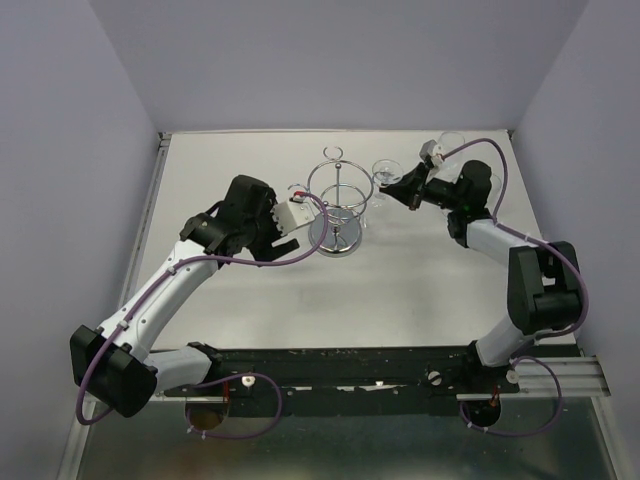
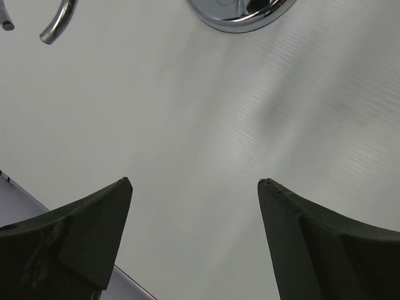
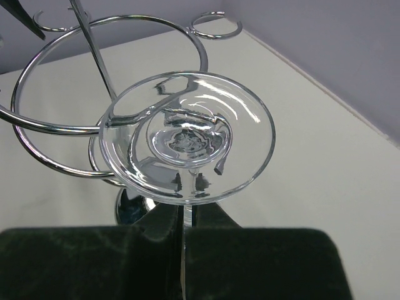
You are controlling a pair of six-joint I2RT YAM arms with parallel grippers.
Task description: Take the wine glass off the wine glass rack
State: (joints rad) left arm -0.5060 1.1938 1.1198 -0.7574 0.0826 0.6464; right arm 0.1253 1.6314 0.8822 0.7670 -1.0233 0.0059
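My right gripper is to release the wine glass, now foot-up at the rack's right side, into my left gripper, between the rack's base and the black arm rail [image 1: 374, 291].
The wine glass [image 3: 187, 134] is held in my right gripper beside the right side of the chrome wine glass rack [image 3: 94, 51]. Its round foot lies over one of the rack's small wire loops. My right gripper [image 3: 187, 209] is shut on the stem just under the foot. From above, the wine glass [image 1: 385, 172] shows at the right side of the rack [image 1: 337, 200], with the right gripper [image 1: 408, 190] against it. My left gripper [image 2: 195, 181] stands open over bare table, nothing between its fingers, close to the rack's mirrored base [image 2: 240, 15]. It sits left of the rack [image 1: 296, 214].
A second clear glass shape [image 1: 452, 142] shows at the back right, behind the right wrist. Lilac walls close in the white table [image 1: 400, 290] on three sides. The black arm rail [image 1: 350, 360] runs along the near edge.
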